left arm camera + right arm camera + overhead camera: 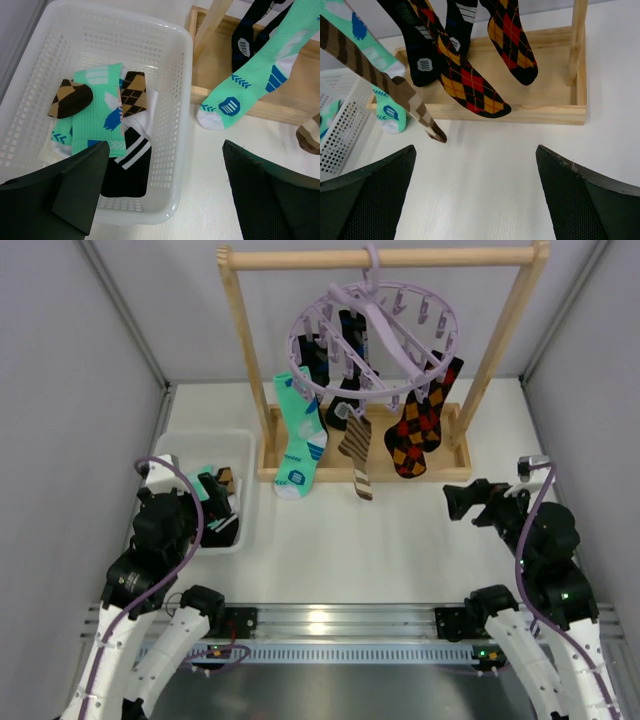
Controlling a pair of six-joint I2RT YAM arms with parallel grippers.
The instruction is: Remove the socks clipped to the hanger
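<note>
My right gripper will grip the foot of the brown striped sock (360, 476) (423, 115) between the sock's heel and toe.
The lavender hanger (372, 335) hangs by its hook from the wooden rack's top bar. Several socks stay clipped to it: a teal-and-white one (298, 440) (255, 70), a brown striped one (356, 455) (380, 80), red-orange argyle ones (415, 430) (470, 82) and dark ones (335, 350) (422, 60). My left gripper (215, 502) (165, 165) stands open and empty over the basket's near right corner. My right gripper (462, 502) (475, 160) is open and empty above the bare table, in front of the rack and short of the socks.
A white plastic basket (205, 440) (185, 100) at the left holds several loose socks, teal, brown argyle and black with white stripes. The light wooden rack (380, 257) has a tray base (545, 112) and two uprights. Grey walls close in both sides.
</note>
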